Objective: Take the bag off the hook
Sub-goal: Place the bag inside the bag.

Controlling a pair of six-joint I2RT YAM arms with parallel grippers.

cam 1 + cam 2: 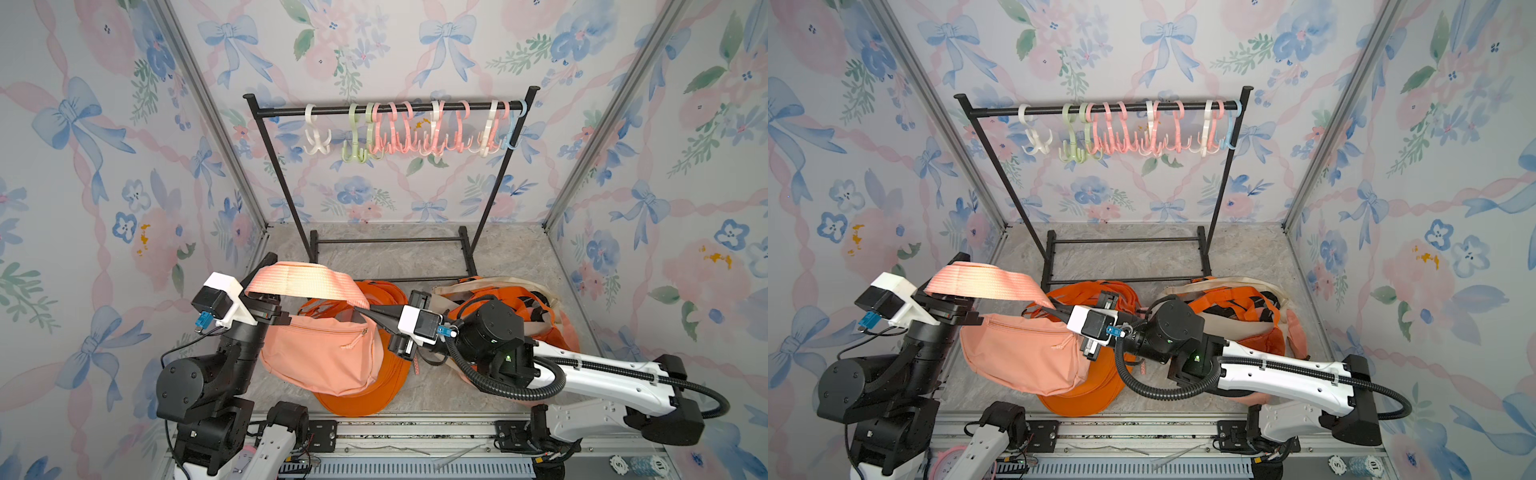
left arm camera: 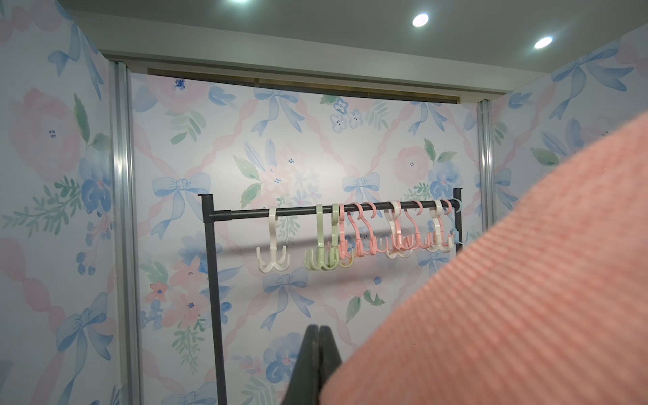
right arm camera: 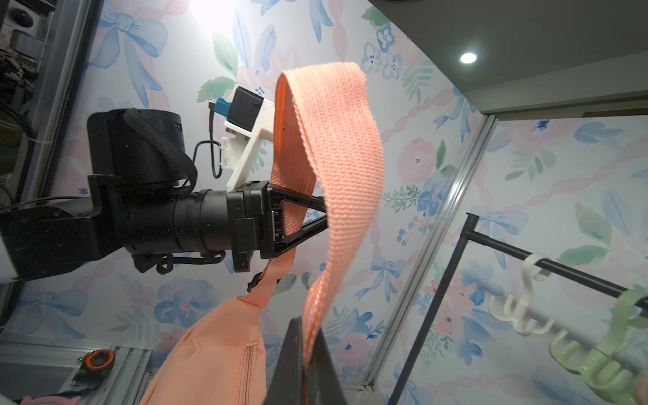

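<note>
The peach strap's end, now pinched in the jaws, will be let go by my right gripper on the orange pile's back edge (image 1: 406, 296), near the cream and orange heap.
The peach bag (image 1: 320, 357) hangs low in front of the rack and touches none of the hooks (image 1: 399, 129); its body hangs in the air above an orange pile. Its wide peach strap (image 1: 291, 284) is looped over my left gripper (image 1: 291, 321), which is shut with nothing between its fingers in the left wrist view (image 2: 319, 328). The strap (image 2: 526, 280) fills that view's side. My right gripper (image 1: 356, 309) is shut on the strap's other end, and in the right wrist view the webbing (image 3: 333, 140) runs down into the pinched jaws (image 3: 308, 322). The bag body (image 3: 210, 350) hangs beside them.
A black rack (image 1: 386, 109) stands at the back with several white, green, pink and blue hooks on its rail. Orange bags (image 1: 361, 399) lie under the peach bag. A second heap of cream and orange bags (image 1: 519, 299) lies at the right. Floral walls close in three sides.
</note>
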